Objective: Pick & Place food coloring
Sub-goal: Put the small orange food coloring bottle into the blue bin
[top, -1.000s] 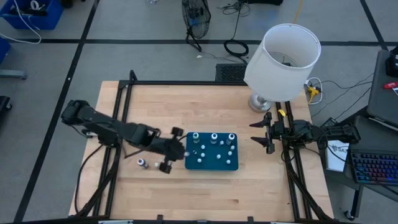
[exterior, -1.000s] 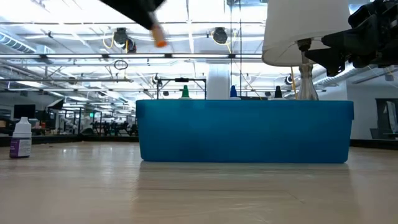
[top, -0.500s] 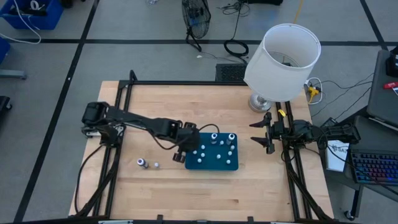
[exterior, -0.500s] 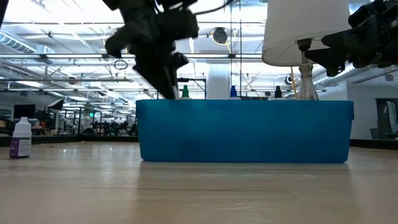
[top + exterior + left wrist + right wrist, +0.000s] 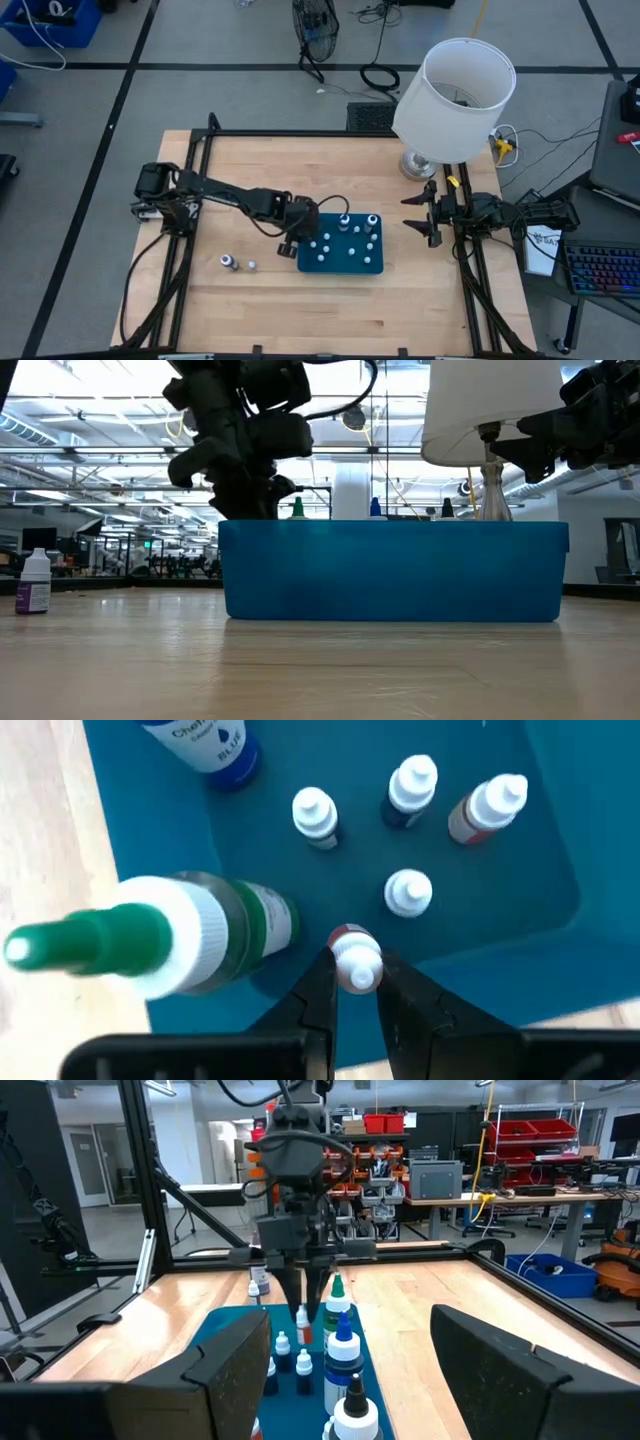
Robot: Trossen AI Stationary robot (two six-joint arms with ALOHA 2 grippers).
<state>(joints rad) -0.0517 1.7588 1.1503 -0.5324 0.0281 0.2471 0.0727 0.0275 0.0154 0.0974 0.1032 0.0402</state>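
The robot's left gripper should put the red-bodied bottle down on the bottom of the teal tray beside the larger green-capped bottle (image 5: 331, 239) (image 5: 341, 900).
The teal tray (image 5: 368, 262) sits mid-table with several small white-capped food coloring bottles (image 5: 408, 892) standing in it, plus a larger green-capped one (image 5: 150, 935). My left gripper (image 5: 355, 970) reaches down into the tray's left part (image 5: 300, 236) and is shut on a small red-bodied bottle. One more tiny bottle and a larger one stand on the wood left of the tray. My right gripper (image 5: 424, 214) waits open by the table's right edge. My left gripper pinches the red-bodied bottle by its white cap (image 5: 357, 960), one finger (image 5: 318, 995) on each side. The fingers come from above, pointing down. The bottle stays upright among the others (image 5: 303, 1320); whether its base rests on the tray floor, I cannot tell.
A white lamp (image 5: 455, 95) stands at the table's far right corner, its base (image 5: 418, 163) just beyond my right gripper. A purple-labelled bottle (image 5: 33, 582) stands on the wood left of the tray wall (image 5: 400, 570). Black frame rails run along the table's sides.
My left gripper has carried the small bottle from left of the tray rightward over it, then come down into the tray's left part. It has stayed shut on the bottle.
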